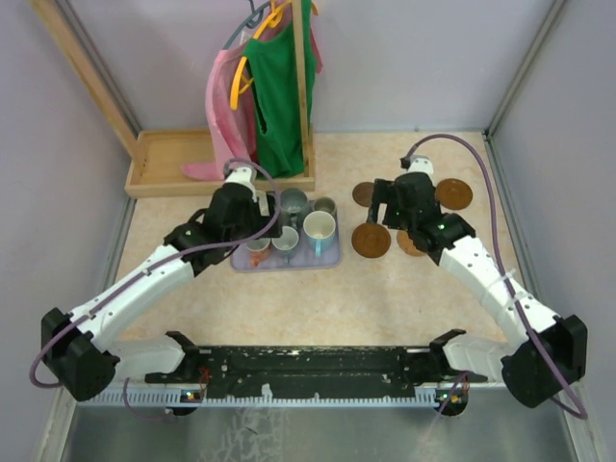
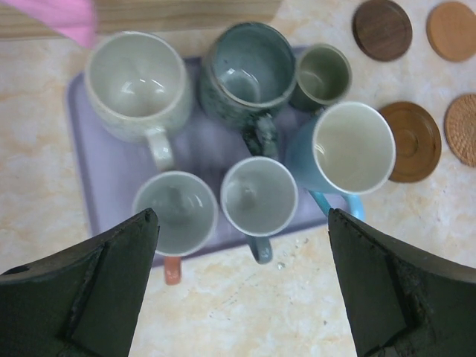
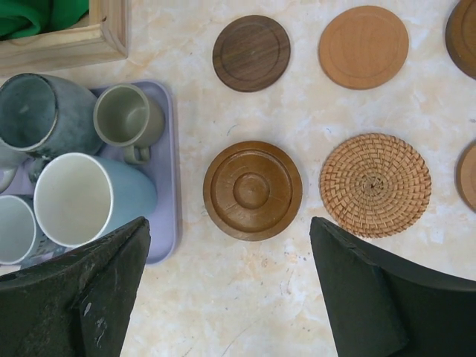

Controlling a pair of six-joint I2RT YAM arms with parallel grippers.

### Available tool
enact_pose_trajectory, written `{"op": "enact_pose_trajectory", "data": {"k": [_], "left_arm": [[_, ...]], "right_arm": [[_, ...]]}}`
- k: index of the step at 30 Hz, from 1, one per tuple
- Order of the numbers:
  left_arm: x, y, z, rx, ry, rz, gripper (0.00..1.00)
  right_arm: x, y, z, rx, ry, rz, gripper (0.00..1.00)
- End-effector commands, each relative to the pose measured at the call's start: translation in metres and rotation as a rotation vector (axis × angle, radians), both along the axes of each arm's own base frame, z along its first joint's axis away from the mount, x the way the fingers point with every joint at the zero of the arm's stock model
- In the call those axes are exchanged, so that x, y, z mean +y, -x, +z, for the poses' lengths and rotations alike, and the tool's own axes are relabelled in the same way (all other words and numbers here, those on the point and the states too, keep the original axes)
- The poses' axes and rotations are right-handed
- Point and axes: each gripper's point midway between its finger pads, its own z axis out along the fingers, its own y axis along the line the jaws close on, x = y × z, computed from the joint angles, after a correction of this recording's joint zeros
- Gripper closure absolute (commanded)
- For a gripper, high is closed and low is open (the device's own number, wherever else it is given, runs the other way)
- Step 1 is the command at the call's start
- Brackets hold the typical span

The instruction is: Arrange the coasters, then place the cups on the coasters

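My left gripper is to go next to the white and light blue mug nearest the coasters and close on the mug's blue handle (image 1: 318, 248) (image 2: 355, 207).
Several cups stand on a lavender tray (image 2: 111, 186), among them a large pale mug (image 2: 135, 83), a dark grey-green mug (image 2: 249, 71), a small olive cup (image 2: 323, 74) and a white and light blue mug (image 2: 349, 149). My left gripper (image 2: 242, 211) hovers open above the tray's near edge, holding nothing. To the right of the tray, several coasters lie flat in two rows: a dark brown one (image 3: 251, 53), an orange one (image 3: 364, 47), a ridged brown one (image 3: 253, 190) and a woven one (image 3: 375, 184). My right gripper (image 3: 229, 220) hangs open above the ridged coaster, empty.
A wooden tray-like base (image 1: 173, 164) with a post carrying green and pink garments (image 1: 279, 87) stands at the back, just behind the lavender tray. Walls close in the table on the left, right and back.
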Motion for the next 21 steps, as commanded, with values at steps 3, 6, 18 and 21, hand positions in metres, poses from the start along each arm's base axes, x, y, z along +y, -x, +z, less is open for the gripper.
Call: {"op": "enact_pose_trajectory", "data": {"k": [3,6,18,21], "left_arm": [[-0.044,0.019,-0.008,0.024,-0.021,-0.033,0.0],[-0.069,0.033,-0.021,0.061,-0.02,-0.071,0.0],[-0.123,0.049,-0.048,0.109,-0.011,-0.091,0.0],[-0.131,0.047,-0.052,0.103,-0.01,-0.091,0.01]], "right_arm": [[-0.007,0.014,0.018,-0.025,-0.037,-0.021,0.11],[-0.013,0.021,0.02,-0.025,-0.047,-0.041,0.1],[-0.062,0.043,0.038,-0.108,-0.059,-0.214,0.09],[-0.066,0.045,0.034,-0.086,-0.025,-0.216,0.09]]}}
